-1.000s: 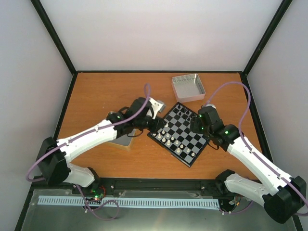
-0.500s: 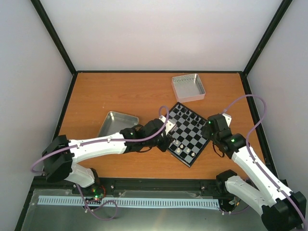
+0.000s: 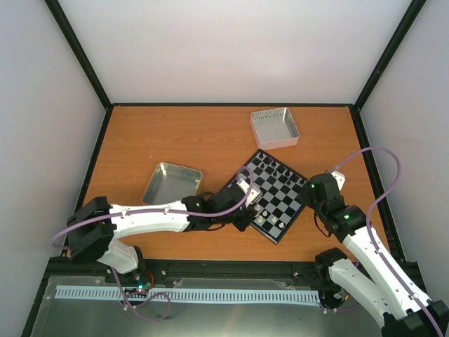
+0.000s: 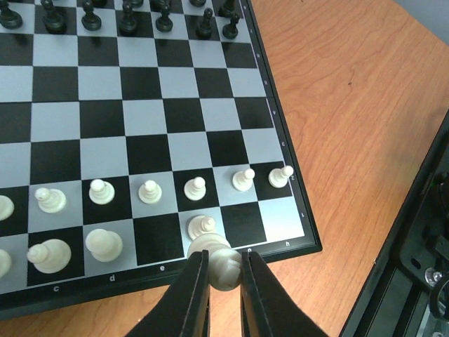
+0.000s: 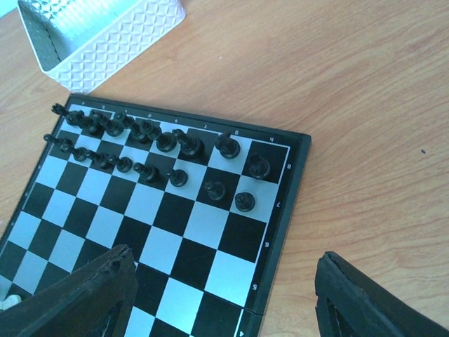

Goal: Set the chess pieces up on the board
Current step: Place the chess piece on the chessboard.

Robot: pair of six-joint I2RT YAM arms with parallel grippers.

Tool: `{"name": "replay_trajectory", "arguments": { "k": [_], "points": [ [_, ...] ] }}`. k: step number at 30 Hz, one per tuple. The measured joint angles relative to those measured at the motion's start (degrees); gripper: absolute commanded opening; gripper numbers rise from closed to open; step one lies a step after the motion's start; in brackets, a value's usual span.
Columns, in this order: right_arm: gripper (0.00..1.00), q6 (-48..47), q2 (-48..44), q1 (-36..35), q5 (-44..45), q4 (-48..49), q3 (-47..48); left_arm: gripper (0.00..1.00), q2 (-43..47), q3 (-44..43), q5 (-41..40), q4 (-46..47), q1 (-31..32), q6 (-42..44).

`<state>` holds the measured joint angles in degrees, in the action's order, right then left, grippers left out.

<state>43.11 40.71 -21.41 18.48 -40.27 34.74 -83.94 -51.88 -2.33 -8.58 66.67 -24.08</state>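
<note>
My left gripper is holding the cream-white chess piece and will let go of it on the empty black back-row square point(image 3: 253, 213) point(image 4: 158, 239) between two white pieces.
My left gripper point(image 4: 224, 272) is shut on a cream-white chess piece point(image 4: 226, 267), held over the board's near edge beside a white piece point(image 4: 203, 226) on the back row. The board point(image 4: 147, 112) carries a row of white pawns point(image 4: 196, 187) and a few larger white pieces point(image 4: 104, 242). Black chessmen point(image 5: 165, 140) fill the far two rows. From above, the left gripper point(image 3: 245, 210) is at the board's point(image 3: 280, 200) near-left side. My right gripper point(image 5: 223, 270) stands open with nothing in it, over the board's point(image 5: 189, 232) right edge; the top view puts it point(image 3: 316, 186) right of the board.
A silver metal tray point(image 3: 172, 182) lies left of the board, behind the left arm. A white patterned basket point(image 3: 275, 128) stands at the back, also seen in the right wrist view point(image 5: 105, 31). Black frame posts and pale walls enclose the orange table point(image 3: 161, 133).
The left arm swung from the board's left edge to the board's near side with a white piece in its jaws. The right arm pulled back off the board toward the right.
</note>
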Motion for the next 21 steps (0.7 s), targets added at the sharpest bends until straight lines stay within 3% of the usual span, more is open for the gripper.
{"name": "replay_trajectory", "arguments": {
  "k": [21],
  "points": [
    [0.70, 0.02, -0.59, 0.13, -1.22, 1.14, -2.84, 0.01, -9.60, 0.07, -4.68, 0.24, 1.57, -0.66]
  ]
}}
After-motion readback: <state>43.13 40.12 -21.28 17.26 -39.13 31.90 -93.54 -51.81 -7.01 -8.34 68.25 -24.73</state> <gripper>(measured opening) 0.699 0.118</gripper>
